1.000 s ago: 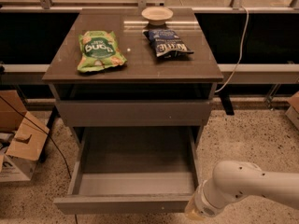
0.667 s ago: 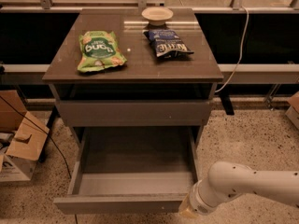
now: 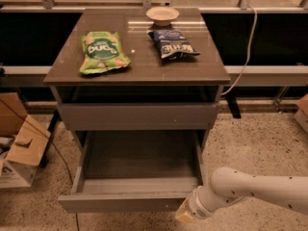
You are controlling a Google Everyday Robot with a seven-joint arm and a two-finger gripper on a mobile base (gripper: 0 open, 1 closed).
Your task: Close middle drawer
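Next, my gripper lets go of the middle drawer while its front panel still sticks out a little from the grey cabinet [image 3: 135, 167] below the shut drawer front.
The middle drawer [image 3: 139, 158] is pulled far out of the grey cabinet, its deep grey box empty and its plain front panel [image 3: 125, 202] nearest the camera. My gripper [image 3: 184, 215] is at the bottom of the view, at the end of my white arm [image 3: 255, 191], which reaches in from the right. The gripper sits right at the lower right end of the drawer's front panel. The gripper is in view just above the bottom frame edge.
Another plain grey drawer front [image 3: 137, 116] sits shut above the open drawer. The glossy tabletop [image 3: 139, 61] holds a green chip bag [image 3: 102, 51], a blue chip bag [image 3: 172, 43] and a small bowl [image 3: 162, 15]. Cardboard boxes [image 3: 21, 146] stand on the floor at left.
My arm and gripper have moved a little to the left, closer to the drawer's front panel. The drawer has moved slightly in toward the cabinet.
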